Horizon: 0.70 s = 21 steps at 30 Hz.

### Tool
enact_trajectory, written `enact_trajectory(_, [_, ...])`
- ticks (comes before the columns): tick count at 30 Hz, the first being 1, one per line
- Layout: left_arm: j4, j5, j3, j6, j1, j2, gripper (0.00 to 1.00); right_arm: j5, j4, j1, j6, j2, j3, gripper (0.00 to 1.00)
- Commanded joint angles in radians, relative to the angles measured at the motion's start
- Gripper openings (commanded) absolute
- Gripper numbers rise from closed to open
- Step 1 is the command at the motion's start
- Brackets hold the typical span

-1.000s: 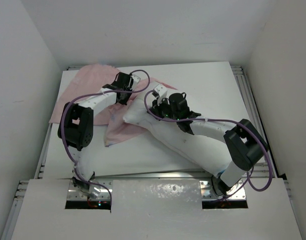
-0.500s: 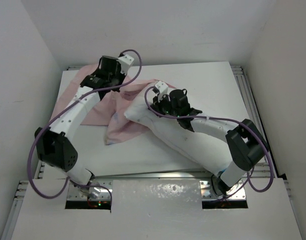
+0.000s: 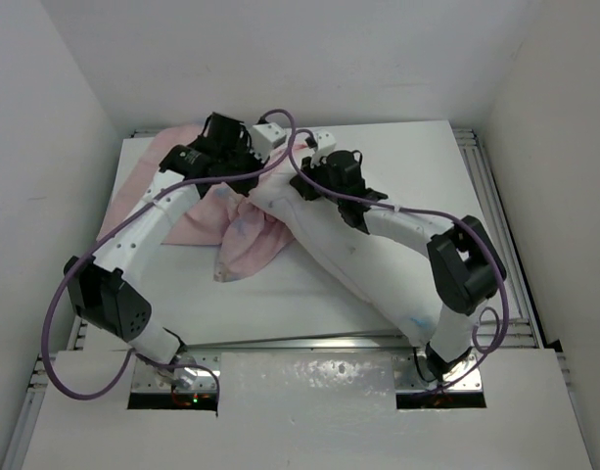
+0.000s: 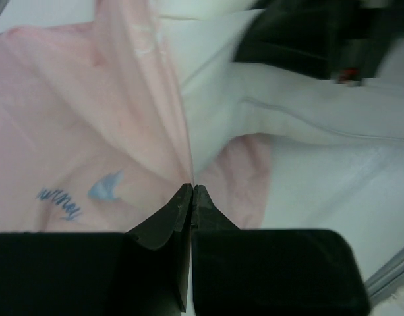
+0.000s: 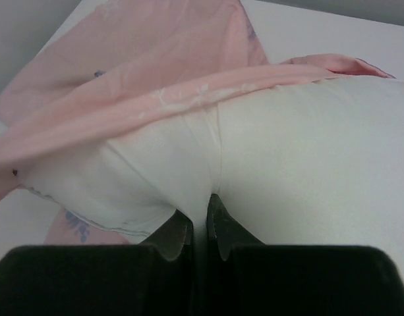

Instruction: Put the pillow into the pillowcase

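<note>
Next, my right gripper opens and grabs the pillow nearer its uncovered corner (image 5: 360, 95) to tuck it in, because only one corner of the pillow is under the pillowcase's edge.
The white pillow (image 3: 350, 257) lies slantwise across the table. Its far end sits under the edge of the pale pink pillowcase (image 3: 243, 245), which spreads out to the left. My left gripper (image 3: 262, 174) is shut on a thin fold of the pillowcase (image 4: 76, 131) at its fingertips (image 4: 192, 189), right beside the pillow (image 4: 307, 125). My right gripper (image 3: 301, 188) is shut on a pinch of pillow fabric (image 5: 287, 151) near that end. In the right wrist view the pink pillowcase (image 5: 155, 66) drapes over the pillow's far end.
The white table (image 3: 407, 157) is boxed in by white walls, with a metal rail (image 3: 481, 186) along its right edge. The two wrists are close together at the back centre. The right gripper's black body (image 4: 300, 33) shows close ahead in the left wrist view.
My left arm swung out to the back left, then came right, drawing the pillowcase edge over the pillow's end. My right gripper carried the pillow's end farther back.
</note>
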Motion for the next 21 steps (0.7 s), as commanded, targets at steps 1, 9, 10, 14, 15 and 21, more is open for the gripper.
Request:
enact_trajectory(1, [-0.038,0.118,0.016,0.000,-0.027,-0.005,0.00,0.179,0.086,-0.023,0.078,0.033,0.092,0.00])
enact_trajectory(9, [-0.001,0.290,0.092,-0.097,-0.036,0.119,0.00,0.124,0.237,0.036,0.080,0.038,-0.012,0.00])
enact_trajectory(10, [-0.007,0.319,0.112,-0.108,-0.036,0.158,0.00,0.154,0.295,0.050,0.076,0.030,-0.063,0.00])
enact_trajectory(14, [-0.159,0.433,0.266,-0.093,-0.036,0.251,0.00,0.260,0.356,0.017,0.196,-0.028,-0.127,0.00])
enact_trajectory(15, [-0.169,0.411,0.261,-0.077,-0.036,0.250,0.00,0.273,0.362,0.001,0.222,-0.037,-0.126,0.00])
enact_trajectory(21, [-0.027,0.278,0.139,-0.102,-0.035,0.144,0.00,0.269,0.429,-0.063,0.211,-0.127,-0.120,0.00])
